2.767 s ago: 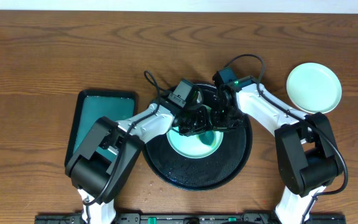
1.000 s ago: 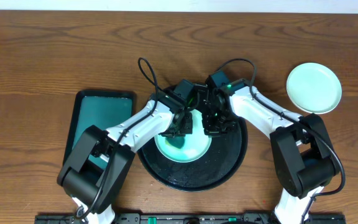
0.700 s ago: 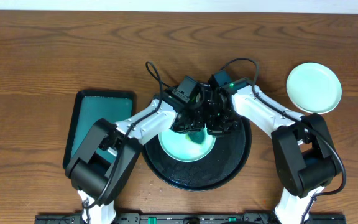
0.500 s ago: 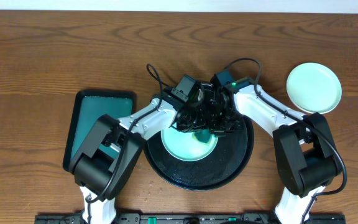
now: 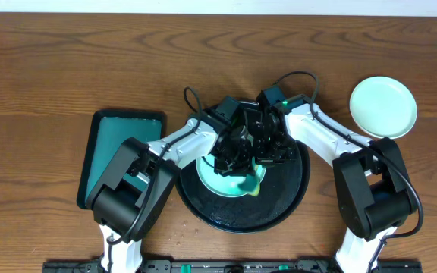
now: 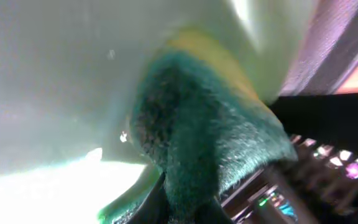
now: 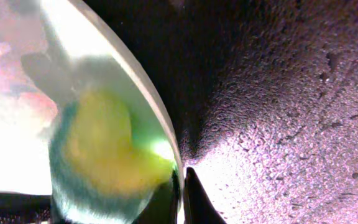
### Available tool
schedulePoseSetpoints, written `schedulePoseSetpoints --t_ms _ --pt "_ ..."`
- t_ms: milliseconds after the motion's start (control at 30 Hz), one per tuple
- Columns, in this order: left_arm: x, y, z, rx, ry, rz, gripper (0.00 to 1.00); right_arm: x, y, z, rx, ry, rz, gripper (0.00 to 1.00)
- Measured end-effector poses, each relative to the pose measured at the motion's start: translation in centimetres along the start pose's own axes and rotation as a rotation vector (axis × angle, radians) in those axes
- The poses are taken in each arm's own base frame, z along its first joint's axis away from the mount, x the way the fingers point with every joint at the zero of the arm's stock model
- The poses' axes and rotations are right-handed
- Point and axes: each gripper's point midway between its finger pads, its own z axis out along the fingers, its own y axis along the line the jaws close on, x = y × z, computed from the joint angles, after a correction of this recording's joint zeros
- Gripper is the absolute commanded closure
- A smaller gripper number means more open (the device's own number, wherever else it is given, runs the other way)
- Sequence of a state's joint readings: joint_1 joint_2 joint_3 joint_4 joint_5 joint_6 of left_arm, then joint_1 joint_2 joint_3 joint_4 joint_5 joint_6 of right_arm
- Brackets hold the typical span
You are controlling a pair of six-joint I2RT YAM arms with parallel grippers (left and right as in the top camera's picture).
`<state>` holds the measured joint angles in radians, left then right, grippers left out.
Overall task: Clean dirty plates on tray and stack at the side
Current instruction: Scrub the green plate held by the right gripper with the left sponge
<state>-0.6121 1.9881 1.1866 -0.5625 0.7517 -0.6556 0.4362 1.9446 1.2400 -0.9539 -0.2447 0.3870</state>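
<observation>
My left gripper has the green and yellow sponge. It will let go of it in the middle of the rectangular dark-teal tray (image 5: 126, 166).
A pale mint plate (image 5: 212, 176) lies on the round black tray (image 5: 283, 203). My left gripper (image 5: 237, 163) is shut on a green and yellow sponge (image 5: 250, 183) and presses it on the plate's right side. The left wrist view shows the sponge (image 6: 204, 143) against the plate (image 6: 55, 81), with the fingers (image 6: 185, 214) at the bottom edge. My right gripper (image 5: 268, 155) is shut on the plate's right rim. In the right wrist view its fingers (image 7: 180, 193) pinch the rim of the plate (image 7: 17, 124) beside the sponge (image 7: 104, 149), over the wet tray (image 7: 278, 93). A second pale plate (image 5: 383, 107) sits on the table at the right. No third plate shows.
A rectangular dark-teal tray (image 5: 118, 148) lies at the left, next to the left arm. Both arms cross over the back half of the black tray. Bare wooden table lies behind and around.
The left gripper has swept the sponge from the plate's left part across to its front right. The plate and black tray have shifted a little. The right gripper keeps its hold on the rim.
</observation>
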Motion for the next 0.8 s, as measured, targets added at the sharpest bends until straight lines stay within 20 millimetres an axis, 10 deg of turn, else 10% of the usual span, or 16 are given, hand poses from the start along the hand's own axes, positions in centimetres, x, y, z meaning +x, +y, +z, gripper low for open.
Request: schedulePoseSetpoints --t_ms 367,600,800 --pt "-0.4 3.1 -1.7 -0.271 -0.131 0.068 0.93 0.1 0.7 0.1 -0.014 -0.002 -0.020 0.99" --pt "-1.0 6.9 -5.9 -0.505 -0.240 0.022 0.93 0.0 0.8 0.1 -0.016 -0.007 -0.022 0.99" --pt "-0.4 6.4 -10.4 -0.573 -0.348 0.045 0.93 -0.4 1.1 0.1 -0.029 -0.020 -0.031 0.99"
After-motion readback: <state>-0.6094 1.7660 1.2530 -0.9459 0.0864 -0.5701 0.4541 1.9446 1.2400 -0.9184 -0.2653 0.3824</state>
